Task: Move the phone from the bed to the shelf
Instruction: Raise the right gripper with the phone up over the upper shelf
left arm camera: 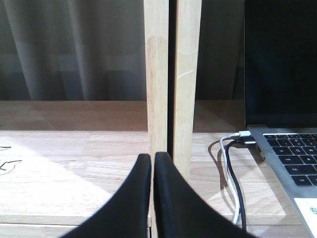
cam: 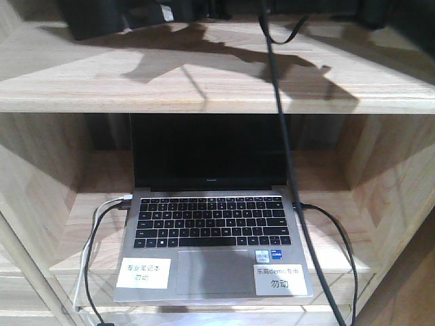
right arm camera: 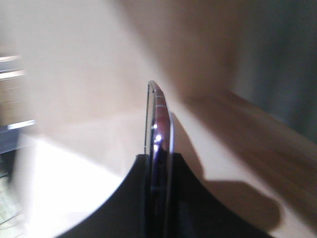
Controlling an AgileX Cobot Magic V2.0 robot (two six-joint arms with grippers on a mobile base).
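My right gripper is to put the phone down flat on the upper shelf (cam: 130, 30), above the laptop's white cable plug.
In the right wrist view the phone (right arm camera: 158, 119) shows edge-on: a thin dark slab with a pinkish metallic rim, standing upright. My right gripper (right arm camera: 159, 161) is shut on its lower part. Behind and below it lies a pale, blurred wooden surface (right arm camera: 84, 104) that catches the gripper's shadow. My left gripper (left arm camera: 152, 157) is shut on nothing, its tips level with a light-wood shelf board (left arm camera: 74, 158) and just in front of two upright posts (left arm camera: 171, 74). The front view shows the upper shelf (cam: 170, 75) with arm shadows on it. The bed is out of view.
An open grey laptop (cam: 211, 231) sits on the lower board, its corner at the right of the left wrist view (left arm camera: 287, 144). White and black cables (left arm camera: 233, 178) plug into its left side. A black cable (cam: 285, 136) hangs down in front of the unit.
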